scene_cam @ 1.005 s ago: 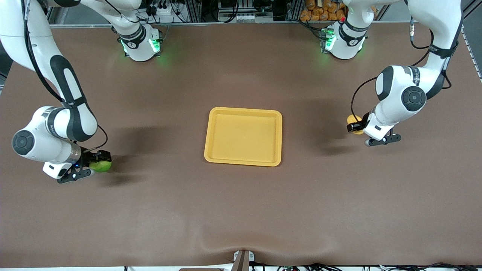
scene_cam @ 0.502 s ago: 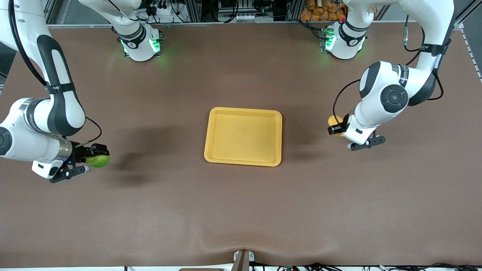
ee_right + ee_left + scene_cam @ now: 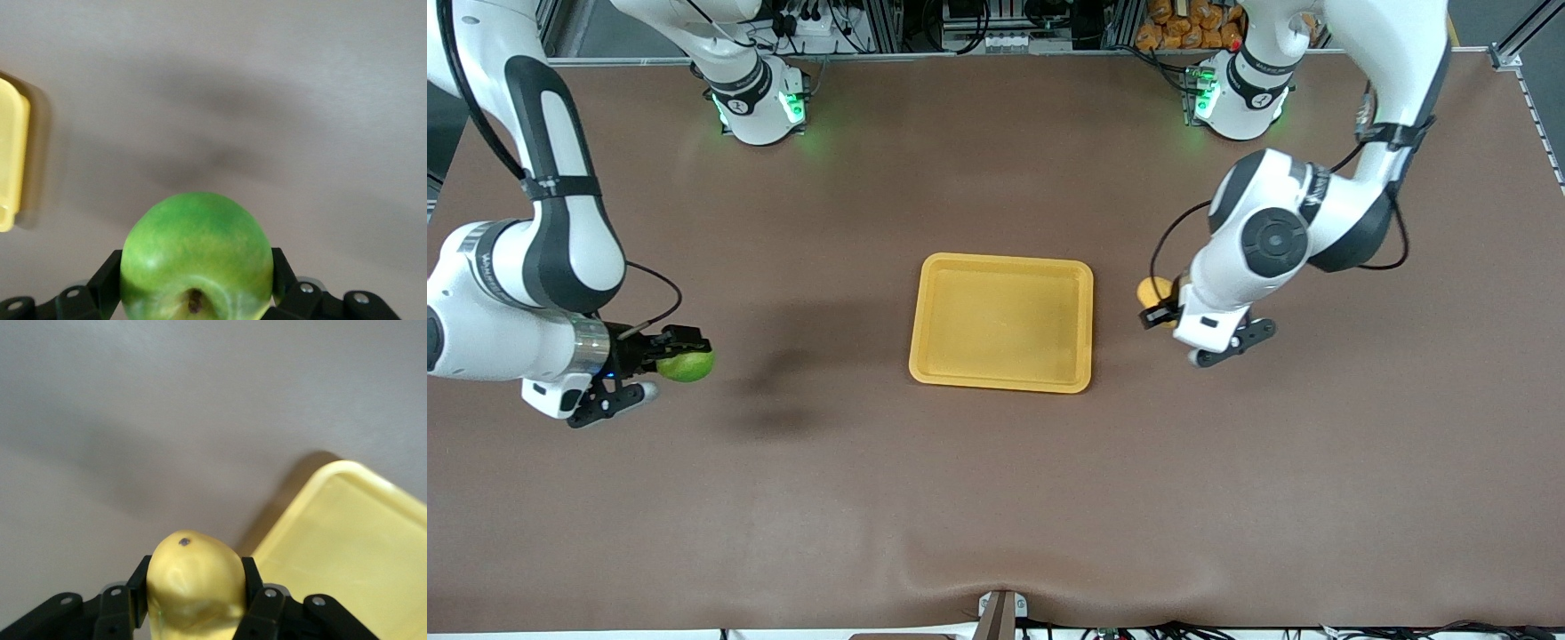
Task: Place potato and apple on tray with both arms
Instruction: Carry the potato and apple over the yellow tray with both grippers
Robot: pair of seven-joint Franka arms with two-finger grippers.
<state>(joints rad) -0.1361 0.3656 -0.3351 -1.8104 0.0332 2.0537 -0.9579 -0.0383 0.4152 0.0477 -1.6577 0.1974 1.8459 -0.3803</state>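
Observation:
The potato will go down on the tray, just inside its short edge (image 3: 1062, 311) (image 3: 288, 579) closest to my left gripper, and I should let go of it there.
The yellow-orange tray (image 3: 1001, 267) lies flat at the table's middle, with nothing on it. My left gripper (image 3: 1158, 304) is shut on the yellow potato (image 3: 1150, 290) and holds it in the air over bare table, just off the tray's edge toward the left arm's end. In the left wrist view the yellow potato (image 3: 193, 577) sits between the black fingers, with the tray's corner (image 3: 347, 533) close by. My right gripper (image 3: 679, 351) is shut on the green apple (image 3: 687, 365), raised over bare table toward the right arm's end, well apart from the tray. The right wrist view shows the apple (image 3: 197, 257) and the tray's edge (image 3: 12, 157).
The brown table cover (image 3: 996, 498) is bare around the tray. The two arm bases (image 3: 758, 98) (image 3: 1240, 93) stand at the table's edge farthest from the front camera. A small bracket (image 3: 999, 613) sits at the edge nearest the camera.
Both arms have carried their loads toward the tray. The left gripper with the yellow potato has moved much closer to it; the right gripper with the apple has risen and moved a little toward it.

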